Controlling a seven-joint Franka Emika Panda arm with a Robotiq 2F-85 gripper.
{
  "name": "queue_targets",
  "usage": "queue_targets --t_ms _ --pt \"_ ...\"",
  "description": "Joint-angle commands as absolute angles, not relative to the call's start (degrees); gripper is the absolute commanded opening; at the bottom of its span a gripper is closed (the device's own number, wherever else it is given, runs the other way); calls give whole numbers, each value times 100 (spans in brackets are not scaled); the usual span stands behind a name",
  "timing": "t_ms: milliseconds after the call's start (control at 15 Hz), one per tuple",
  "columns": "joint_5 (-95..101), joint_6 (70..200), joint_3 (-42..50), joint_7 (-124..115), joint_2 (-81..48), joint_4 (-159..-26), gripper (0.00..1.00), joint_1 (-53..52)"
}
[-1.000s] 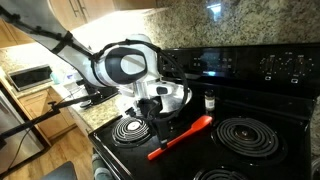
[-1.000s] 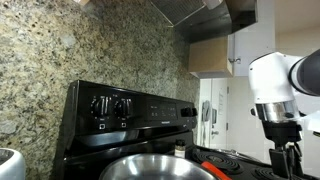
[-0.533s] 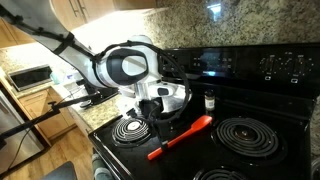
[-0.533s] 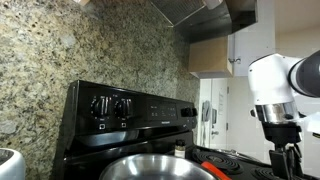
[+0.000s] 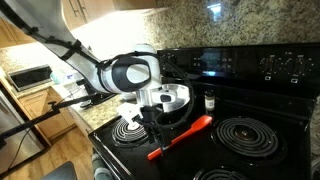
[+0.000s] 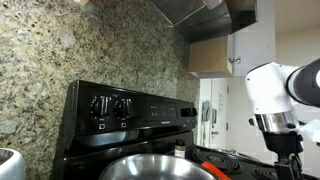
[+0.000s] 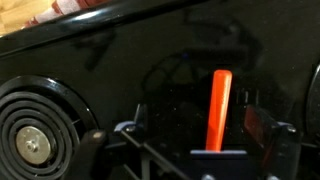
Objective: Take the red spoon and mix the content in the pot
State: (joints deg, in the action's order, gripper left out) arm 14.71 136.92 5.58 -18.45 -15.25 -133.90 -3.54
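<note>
The robot's gripper will next move to the middle of the red spoon (image 5: 182,136), farther from the stove's front edge, and close there.
The red spoon (image 5: 181,137) lies slanted on the black stovetop between the front burners. In the wrist view the spoon (image 7: 218,104) runs straight up the middle, between the two dark fingers. My gripper (image 5: 156,122) hangs open just above the spoon's lower handle end and holds nothing; in the wrist view the gripper (image 7: 200,135) straddles it without touching. The pot (image 5: 172,97), shiny silver and shallow, stands on the back burner, partly hidden behind my wrist. In an exterior view the pot (image 6: 160,168) fills the bottom edge, with a strip of the spoon (image 6: 213,167) beyond it.
A small dark shaker jar (image 5: 209,101) stands right of the pot. Coil burners sit at front left (image 5: 128,128) and front right (image 5: 245,137). The stove's back panel with knobs (image 6: 110,105) rises behind. A granite wall and a counter with a white appliance (image 5: 30,77) lie to the left.
My arm has sunk a little and shifted slightly toward the spoon. The jaws stayed open and the spoon has not moved.
</note>
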Motion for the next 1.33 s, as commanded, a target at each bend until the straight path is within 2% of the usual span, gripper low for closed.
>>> queue_targets --t_ms 0,1267 --pt "1459 13527 471 -1761 -1708 -13220 100 -368" --pt "1373 13525 431 -1418 -2447 -12330 100 -383"
